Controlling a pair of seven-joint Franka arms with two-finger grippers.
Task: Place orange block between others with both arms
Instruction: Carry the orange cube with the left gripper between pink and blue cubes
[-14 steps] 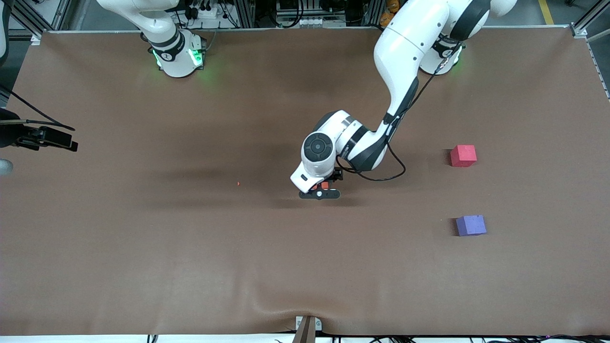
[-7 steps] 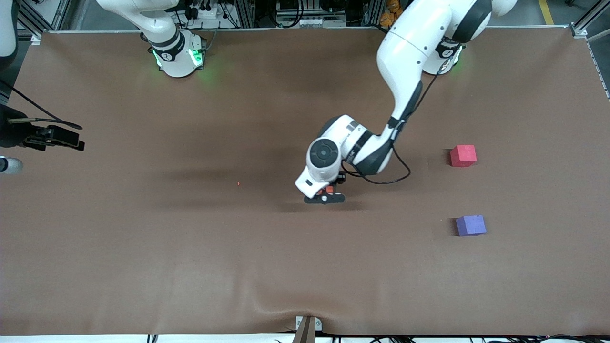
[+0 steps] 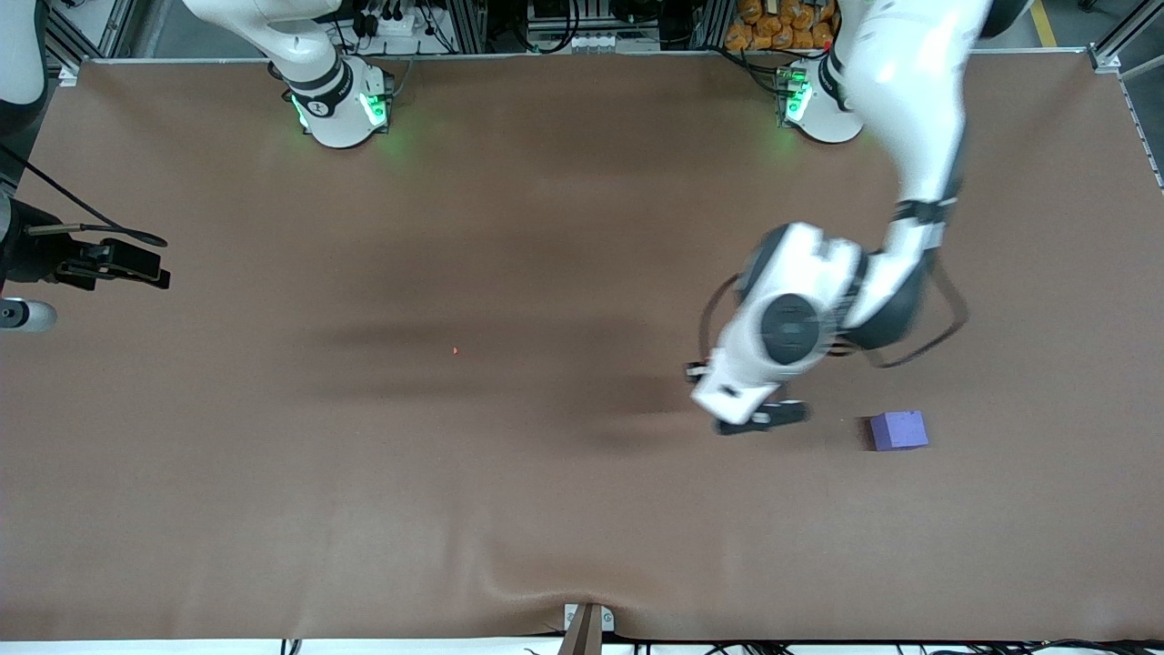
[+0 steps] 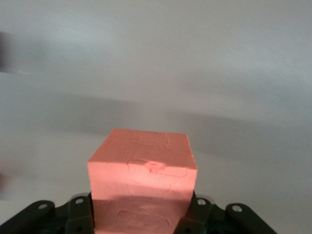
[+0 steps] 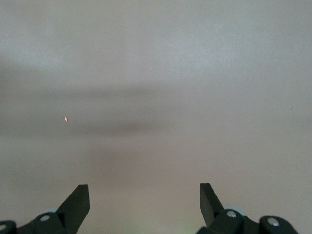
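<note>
The robot's left gripper needs to set the orange block down just behind the purple-blue cube (image 3: 892, 372), toward the back edge of the table.
The orange block (image 4: 144, 170) sits between the fingers of my left gripper (image 4: 141, 214), which is shut on it. In the front view the left gripper (image 3: 759, 418) hangs over the brown table, close beside the purple-blue cube (image 3: 898, 429) and toward the table's middle from it; the block itself is hidden under the hand there. The pinkish-red cube is hidden by the left arm's forearm. My right gripper (image 5: 144, 192) is open over bare table with nothing between its fingers; the right arm waits at its end of the table.
A tiny orange crumb (image 3: 455, 349) lies on the brown table cover (image 3: 364, 500) near the middle. The cover bulges into a wrinkle by the clamp (image 3: 587, 628) at the front edge. Both green-lit bases stand along the back edge.
My left gripper closed on the orange block and carried it from the table's middle toward the left arm's end, next to the purple-blue cube. The forearm now covers the pinkish-red cube.
</note>
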